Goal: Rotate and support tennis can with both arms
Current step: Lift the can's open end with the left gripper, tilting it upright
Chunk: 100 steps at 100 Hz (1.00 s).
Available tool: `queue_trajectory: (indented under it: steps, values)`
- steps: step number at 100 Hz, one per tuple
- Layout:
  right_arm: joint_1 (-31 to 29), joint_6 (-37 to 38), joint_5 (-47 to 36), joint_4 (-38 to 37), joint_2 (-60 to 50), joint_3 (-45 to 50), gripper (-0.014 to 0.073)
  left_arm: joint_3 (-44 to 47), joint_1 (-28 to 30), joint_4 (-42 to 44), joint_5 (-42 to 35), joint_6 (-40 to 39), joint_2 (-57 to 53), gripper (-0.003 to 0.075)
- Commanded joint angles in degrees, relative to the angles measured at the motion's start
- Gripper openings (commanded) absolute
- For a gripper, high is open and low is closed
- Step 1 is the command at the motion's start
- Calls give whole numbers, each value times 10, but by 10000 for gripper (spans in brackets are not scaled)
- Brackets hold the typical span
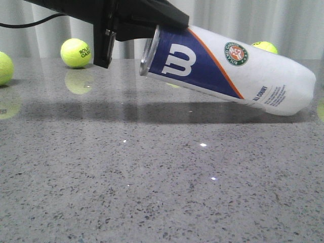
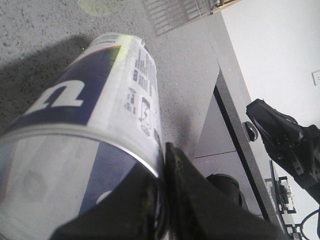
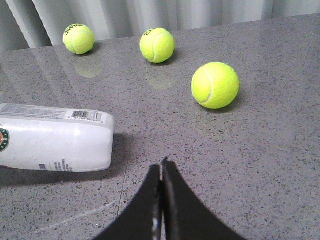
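Note:
I need to let go of the tennis can with my left gripper, its white end on the table before the tennis ball (image 1: 94, 105) nearest that gripper.
The tennis can (image 1: 228, 68) lies tilted, its white end on the table and its navy end with the silver rim raised to the left. My left gripper (image 1: 162, 25) comes in from the upper left and is shut on the rim. In the left wrist view the left gripper (image 2: 164, 155) pinches the wall of the tennis can (image 2: 115, 85), one finger inside and one outside. My right gripper (image 3: 162, 164) is shut on nothing and hovers over bare table, a short way beyond the white end of the can (image 3: 55, 137). It is out of the front view.
Yellow-green tennis balls lie on the grey speckled table (image 1: 162, 192): one ball (image 1: 76, 52) at the back left, another (image 1: 2, 67) at the left edge, a third (image 1: 265, 46) behind the can. A black arm (image 2: 285, 140) shows beyond the table edge.

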Motion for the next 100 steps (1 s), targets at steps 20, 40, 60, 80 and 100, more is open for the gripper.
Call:
queue_trajectory:
  steps: [20,40,60,80,100]
  values:
    - [-3,-7,-42,2,4,-14,-66,-18,-5,-14,-2,7,-96,-21]
    - [-3,-7,-42,2,4,-14,-66,-18,-5,69,-73,-27,-168,-21]
    - [-3,-7,-42,2,4,-14,-66,-35,-5,212,-92,-124,-238,-21]
    - [-3,-7,-42,2,4,-14,-66,-103,-5,369,-42,-237,-274,-21]
    - [-3,-7,-42,2,4,-14,-66,-172,-12,481,57,-315,-275,-21]
